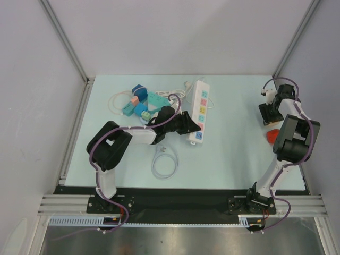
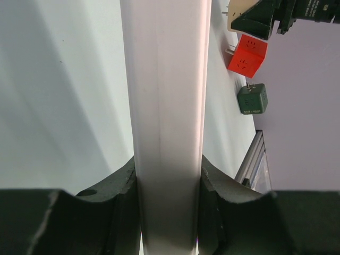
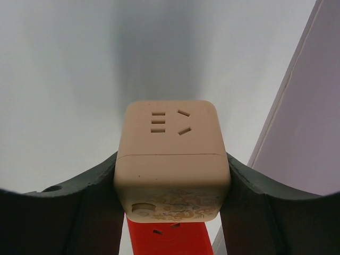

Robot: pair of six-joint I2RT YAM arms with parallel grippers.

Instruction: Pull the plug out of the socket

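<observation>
Next, my left gripper lets go of the white power strip on the bare table partway (image 1: 227, 112) toward the beige cube plug.
A white power strip (image 1: 200, 106) with coloured sockets lies at the table's middle back. My left gripper (image 1: 190, 129) is shut across its near end; in the left wrist view the strip (image 2: 164, 106) fills the gap between the fingers (image 2: 122, 186). My right gripper (image 1: 270, 110) is at the far right, shut on a beige cube plug (image 3: 172, 159), its fingers (image 3: 90, 196) pressed on both sides. A red cube plug (image 3: 167, 239) shows just beneath the beige one and lies near the right arm (image 1: 273, 136).
A green cube plug (image 2: 252, 99) sits beyond the red one (image 2: 248, 56) near the right frame rail. A pile of blue and teal cubes and strips (image 1: 141, 103) lies back left. A white coiled cable (image 1: 164, 160) lies in front of the left arm.
</observation>
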